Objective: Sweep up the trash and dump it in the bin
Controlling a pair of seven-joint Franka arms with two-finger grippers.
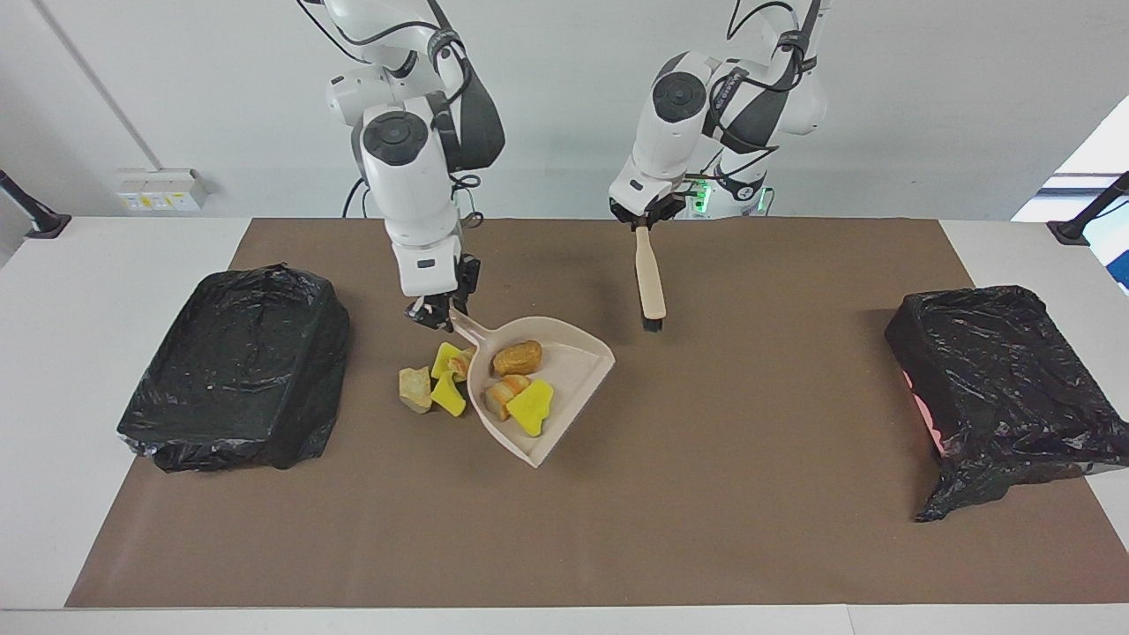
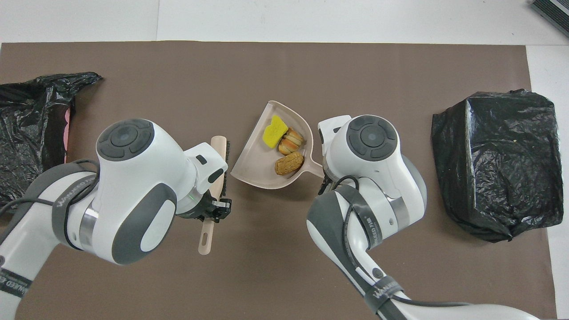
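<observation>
My left gripper has the brush. It will set it down on the open brown mat (image 2: 269, 282) between my arms, closer to me than the dustpan.
My right gripper (image 1: 438, 316) is shut on the handle of the beige dustpan (image 1: 578, 357), which hangs tilted above the mat. A brown bun (image 1: 517, 357), a striped bread piece (image 1: 504, 391) and a yellow sponge scrap (image 1: 531, 407) lie in it. Loose trash (image 1: 432, 384) lies on the mat partly under the pan's edge; the right arm hides it in the overhead view. My left gripper (image 1: 642, 220) is shut on the handle of the brush (image 1: 651, 287), which hangs bristles down over the mat. From overhead the dustpan (image 2: 253, 166) and brush (image 2: 218, 178) sit side by side.
A bin lined with a black bag (image 1: 238, 366) stands at the right arm's end of the brown mat, close to the loose scraps. A second black-bagged bin (image 1: 997, 379) stands at the left arm's end.
</observation>
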